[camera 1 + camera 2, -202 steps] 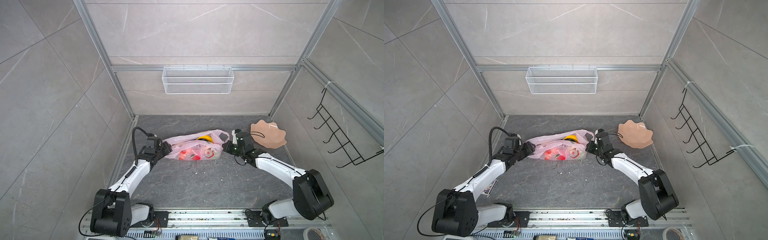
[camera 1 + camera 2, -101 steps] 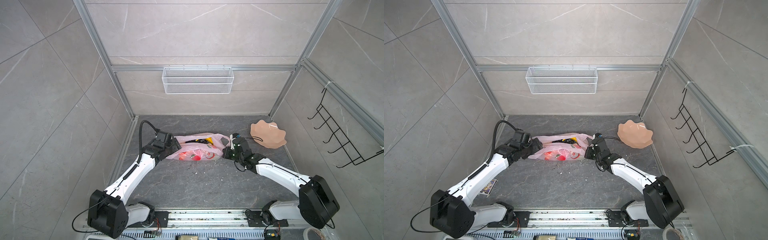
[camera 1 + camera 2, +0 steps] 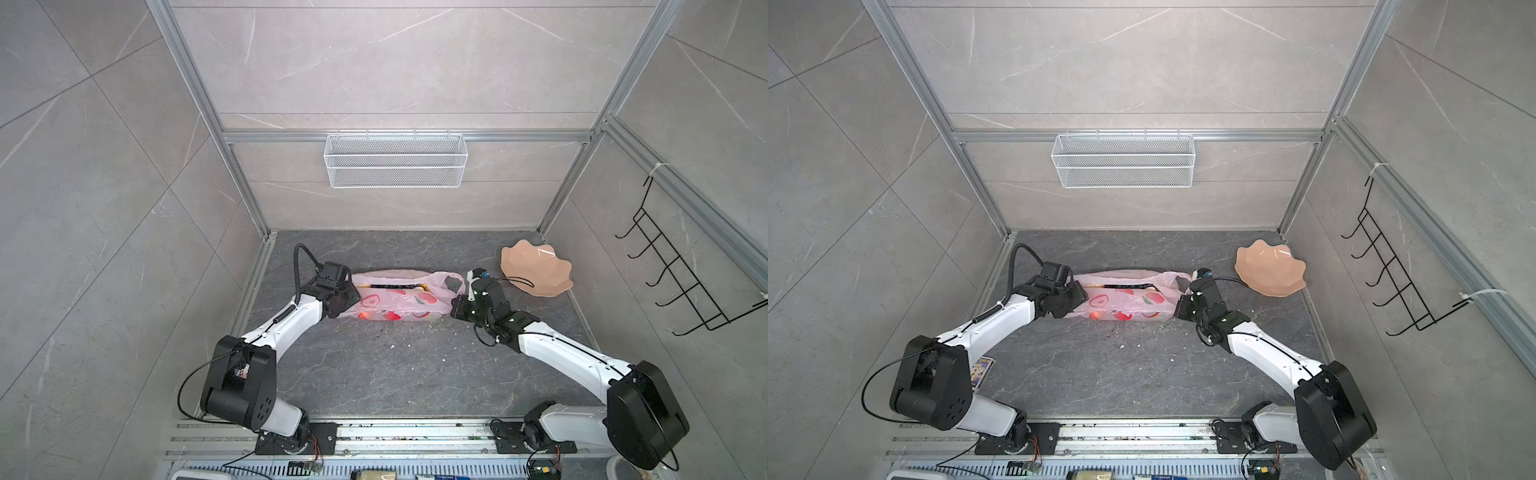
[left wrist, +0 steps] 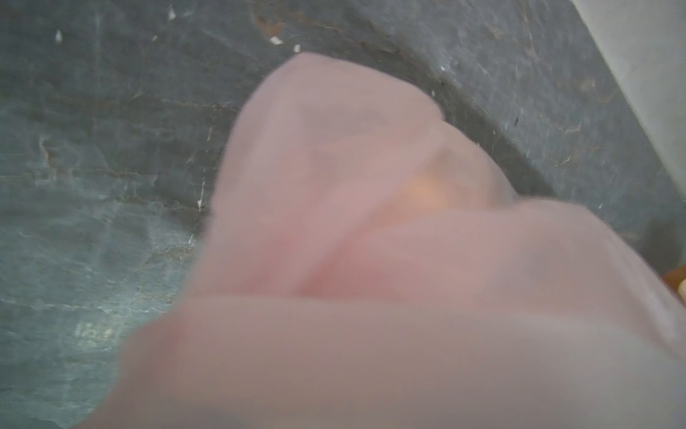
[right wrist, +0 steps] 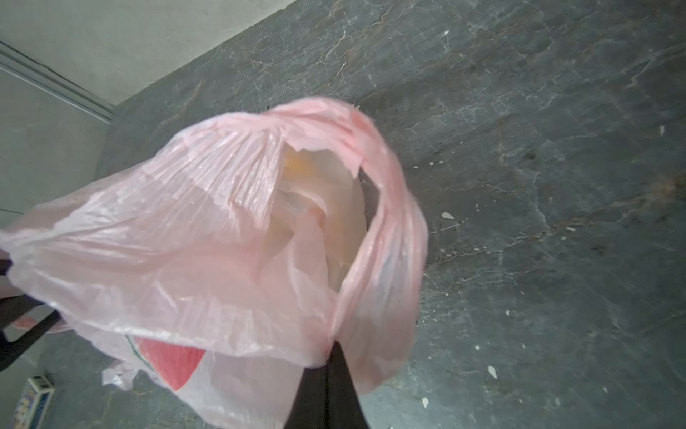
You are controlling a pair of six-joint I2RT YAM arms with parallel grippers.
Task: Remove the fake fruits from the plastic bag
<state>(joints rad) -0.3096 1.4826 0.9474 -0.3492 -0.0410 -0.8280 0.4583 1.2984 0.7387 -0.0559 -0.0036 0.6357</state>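
Note:
The plastic bag is stretched tight with its opening a narrow slit, so I need to regrasp the bag's end [image 3: 352, 310] with my left gripper before both grippers move closer to open the bag's opening.
The pale-pink plastic bag [image 3: 399, 300] [image 3: 1125, 301] lies stretched across the dark floor between my two grippers. My right gripper [image 3: 455, 309] [image 5: 330, 351] is shut, with the bag's handle film pinched between its dark fingers. My left gripper [image 3: 345, 300] [image 3: 1076, 297] sits against the bag's left end. The left wrist view is filled by blurred pink film [image 4: 371, 297], so its jaws are hidden. The fake fruits show dimly through the film: a yellow-orange shape [image 5: 297, 163], an orange glow [image 4: 423, 193] and a reddish round [image 3: 365, 316], while something dark and yellow shows directly through the bag's narrow opening.
A peach scalloped plate [image 3: 536, 270] lies at the back right, close behind my right wrist. A white wire basket [image 3: 395, 160] hangs on the back wall and a black hook rack [image 3: 681, 282] on the right wall. A small printed card [image 3: 982, 372] lies by the left arm.
The left gripper has moved right, into the bag's left end. The right gripper has drawn slightly toward the front with the handle. The bag stayed in a long stretch, and its opening narrowed.

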